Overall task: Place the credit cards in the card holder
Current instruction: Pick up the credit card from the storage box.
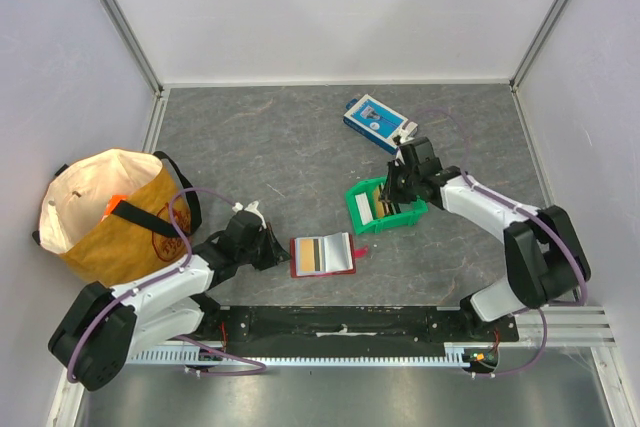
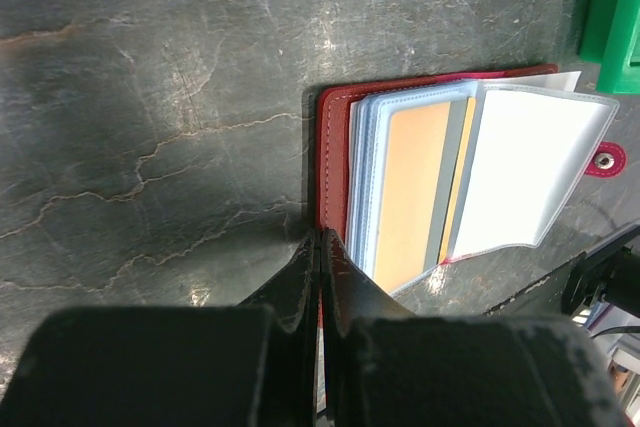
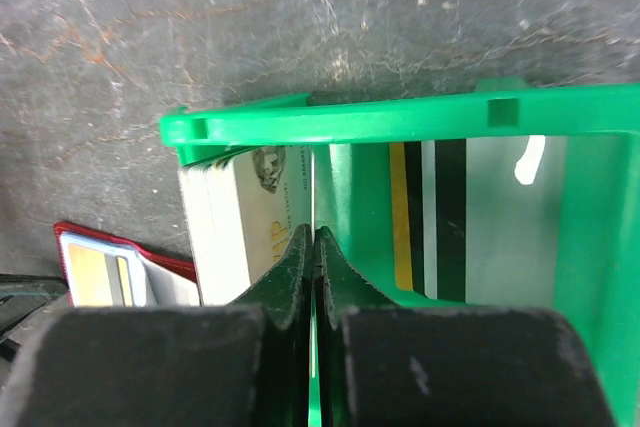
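Observation:
My left gripper holds just the edge of the red cover while the sleeves lie flat. It should open and pinch cover and sleeves [image 2: 357, 202] together before the card goes in.
The red card holder [image 1: 322, 255] lies open near the table's front edge, a tan-yellow card [image 2: 410, 187] showing in its clear sleeves. My left gripper [image 1: 278, 252] is shut on the edge of the holder's red cover [image 2: 335, 147]. Several credit cards [image 3: 235, 217] stand leaning in the green bin [image 1: 385, 222], and a striped one [image 3: 440, 217] lies flat on its floor. My right gripper [image 3: 315, 232] reaches down into the bin and is shut on a thin card seen edge-on, beside the cream stack.
A blue-and-white box [image 1: 375, 119] lies behind the green bin. A yellow cloth bag [image 1: 110, 217] stands at the left wall. White walls enclose the grey table on three sides.

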Action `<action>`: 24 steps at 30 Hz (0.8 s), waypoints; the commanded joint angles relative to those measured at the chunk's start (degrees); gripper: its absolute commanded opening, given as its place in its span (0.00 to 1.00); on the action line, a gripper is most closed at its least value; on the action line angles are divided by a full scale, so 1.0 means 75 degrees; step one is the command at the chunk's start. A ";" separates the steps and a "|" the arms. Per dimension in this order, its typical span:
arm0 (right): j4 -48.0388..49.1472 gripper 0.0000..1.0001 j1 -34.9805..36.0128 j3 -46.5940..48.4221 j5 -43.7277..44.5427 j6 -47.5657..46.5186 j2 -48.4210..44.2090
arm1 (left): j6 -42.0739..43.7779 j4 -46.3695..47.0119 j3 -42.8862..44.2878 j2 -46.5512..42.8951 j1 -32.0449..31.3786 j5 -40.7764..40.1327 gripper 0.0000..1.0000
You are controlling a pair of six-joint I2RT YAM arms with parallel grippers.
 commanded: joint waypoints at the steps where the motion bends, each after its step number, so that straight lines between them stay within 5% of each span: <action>1: -0.0658 0.00 -0.0002 0.0637 0.0806 -0.0375 -0.0885 | 0.0247 0.0101 0.0243 -0.0230 -0.0020 0.0086 0.02; 7: -0.1222 0.00 0.0138 0.0813 0.1239 -0.0271 -0.1623 | 0.0247 -0.0110 0.0255 -0.0394 -0.0009 -0.0042 0.05; 12: -0.1175 0.00 0.1225 0.0790 0.1882 0.0396 -0.2174 | 0.0247 -0.0274 0.0255 -0.0511 -0.0020 -0.0148 0.20; 17: -0.0123 0.00 0.2749 0.0252 0.2236 0.1649 -0.2339 | 0.0235 -0.0520 0.0209 -0.0780 -0.0009 -0.0195 0.32; 24: 0.0933 0.00 0.3747 -0.0405 0.2002 0.2530 -0.1485 | 0.0013 -0.0556 -0.0131 -0.1402 -0.0020 -0.0137 0.43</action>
